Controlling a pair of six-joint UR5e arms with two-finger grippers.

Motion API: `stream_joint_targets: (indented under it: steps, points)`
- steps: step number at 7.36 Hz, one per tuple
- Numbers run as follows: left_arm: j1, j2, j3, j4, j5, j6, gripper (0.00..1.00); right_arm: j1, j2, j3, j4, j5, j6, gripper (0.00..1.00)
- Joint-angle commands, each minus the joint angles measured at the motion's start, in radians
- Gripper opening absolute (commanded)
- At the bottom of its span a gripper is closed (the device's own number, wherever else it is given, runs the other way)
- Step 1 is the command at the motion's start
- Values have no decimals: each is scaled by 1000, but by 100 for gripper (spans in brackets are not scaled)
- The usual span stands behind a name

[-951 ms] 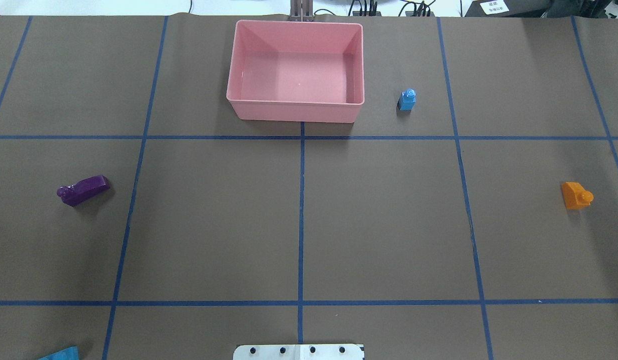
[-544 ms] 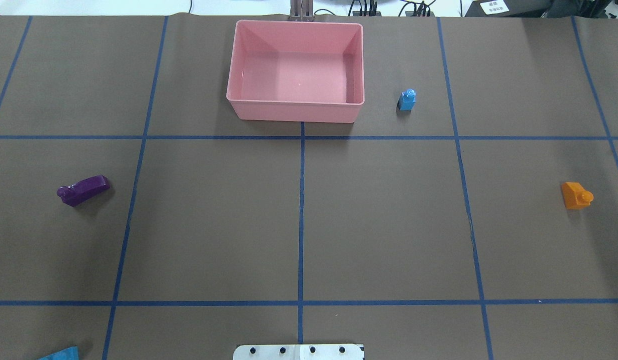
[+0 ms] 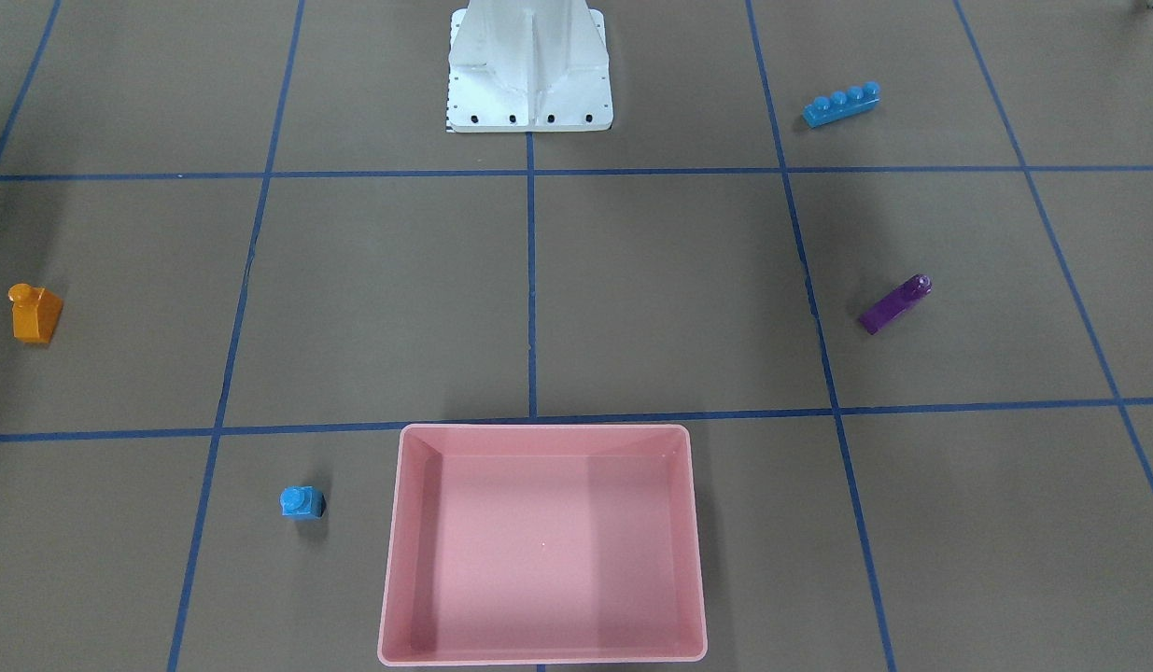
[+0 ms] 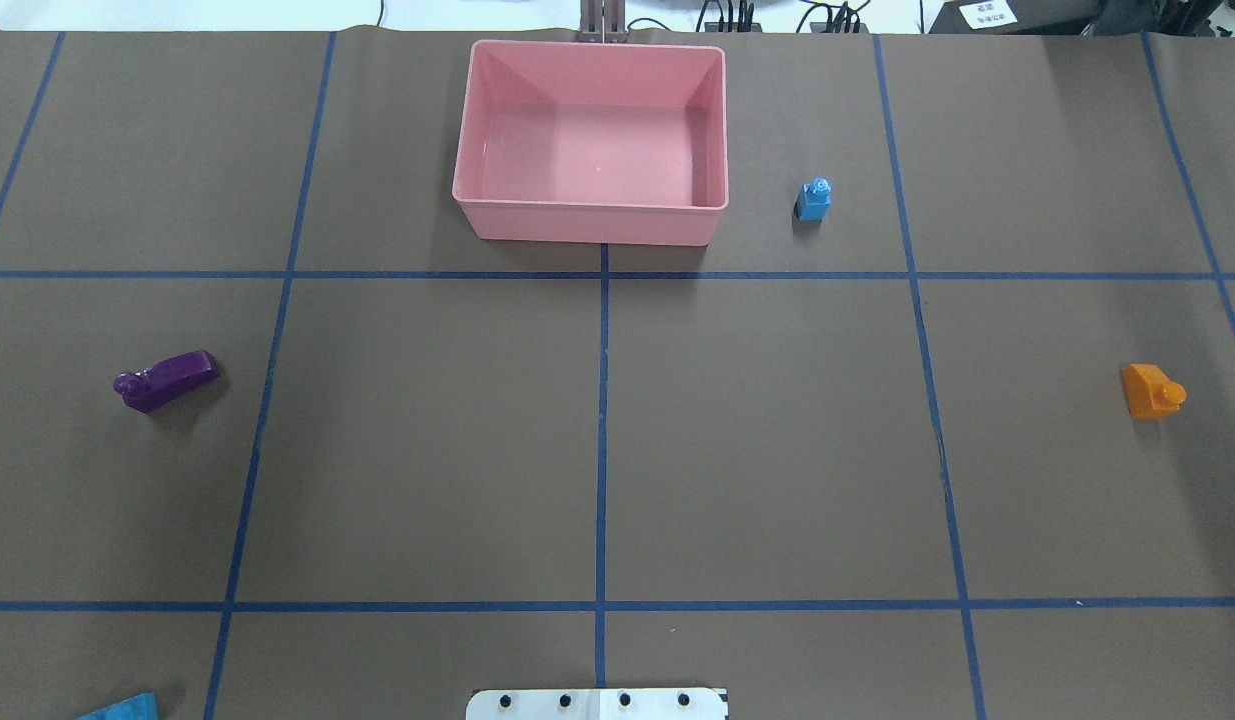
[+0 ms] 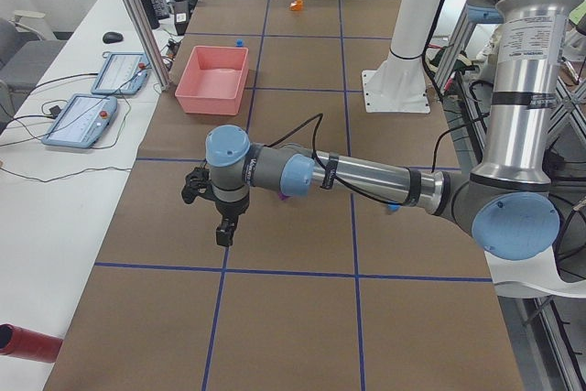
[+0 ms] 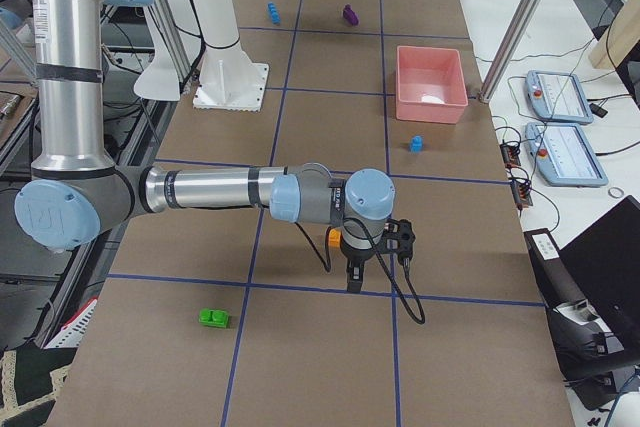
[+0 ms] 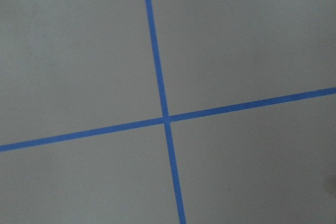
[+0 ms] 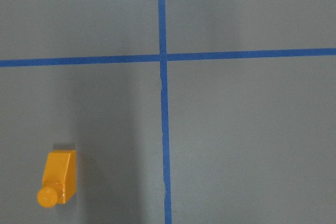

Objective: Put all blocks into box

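I will move my right gripper to the orange sloped block next and close it on the block's knob end (image 3: 30,301) (image 8: 54,189).
The pink box (image 4: 587,222) stands empty at the table's far middle. The small blue cube (image 4: 814,198) is to its right. The orange sloped block (image 4: 1152,390) lies far right and shows in the right wrist view (image 8: 59,178). The purple sloped block (image 4: 167,379) lies far left. The long blue bar (image 3: 841,104) lies near the robot's left. The green block (image 6: 213,318) lies on the grid toward the table's right end. My left gripper (image 5: 222,235) and right gripper (image 6: 351,277) show only in the side views. I cannot tell whether they are open or shut.
The white metal base (image 3: 529,84) stands at the near middle of the table. Blue tape lines grid the brown surface. Operator tablets (image 5: 82,119) lie on the side bench. A red cylinder (image 5: 27,341) lies at the left end.
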Motion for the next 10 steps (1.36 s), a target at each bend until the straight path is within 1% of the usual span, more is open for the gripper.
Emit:
stream_joint_targets:
  steps: [1, 2, 3, 4, 5, 6, 7, 8, 9, 10]
  points:
    - [79, -7, -4, -140, -42, -51, 100, 0, 6, 31, 0, -1, 8, 100]
    - [91, -6, -3, -157, -46, -53, 100, -26, 29, 68, -5, -12, 8, 100]
    - [96, -7, -4, -157, -51, -56, 100, -50, 62, 67, -6, -9, 11, 100]
    - [131, -13, -4, -162, -49, -112, 100, -73, 57, 38, -3, 22, 6, 100]
    - [146, -22, -3, -162, -51, -133, 100, -127, 46, 39, 58, 52, 6, 100]
    - [150, -27, -4, -164, -53, -157, 100, -215, -1, 36, 204, 44, 49, 100]
    - [150, -30, -4, -164, -53, -162, 100, -304, -3, 26, 335, 9, 185, 100]
    - [150, -29, -6, -164, -53, -162, 100, -408, -3, 21, 463, -63, 330, 100]
    - [150, -30, -4, -164, -53, -162, 100, -478, -2, -11, 513, -94, 389, 100]
    - [150, -32, -4, -165, -53, -160, 100, -484, -3, -40, 514, -98, 388, 100]
